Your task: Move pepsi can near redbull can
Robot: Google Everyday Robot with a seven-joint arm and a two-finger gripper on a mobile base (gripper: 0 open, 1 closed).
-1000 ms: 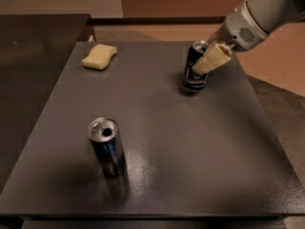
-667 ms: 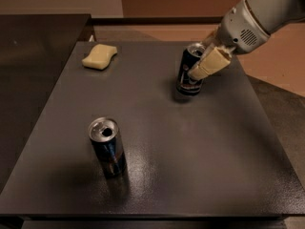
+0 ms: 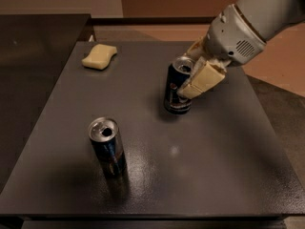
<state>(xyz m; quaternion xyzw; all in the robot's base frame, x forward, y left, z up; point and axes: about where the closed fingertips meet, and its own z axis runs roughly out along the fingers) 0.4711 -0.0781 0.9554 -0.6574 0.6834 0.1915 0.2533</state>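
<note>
I need to set the pepsi can down on the table [image 3: 154, 158] beside the redbull can, away from the darker counter, and let go of it there.
The pepsi can [image 3: 175, 90], dark with a pale round logo and a silver top, stands tilted near the middle right of the dark table [image 3: 214, 166]. My gripper [image 3: 193, 75] comes in from the upper right and is shut on the pepsi can's upper part, its cream fingers [image 3: 202, 80] on the can's right side. The redbull can [image 3: 107, 147], slim, glossy blue with an opened silver top, stands upright at the front left, well apart from the pepsi can.
A pale yellow sponge [image 3: 99, 56] lies at the table's back left. A darker counter [image 3: 33, 46] adjoins the table on the left. The table's front edge runs well in front of the redbull can.
My gripper has carried the pepsi can from the back right towards the left and front, closer to the redbull can. The redbull can and the sponge have not moved.
</note>
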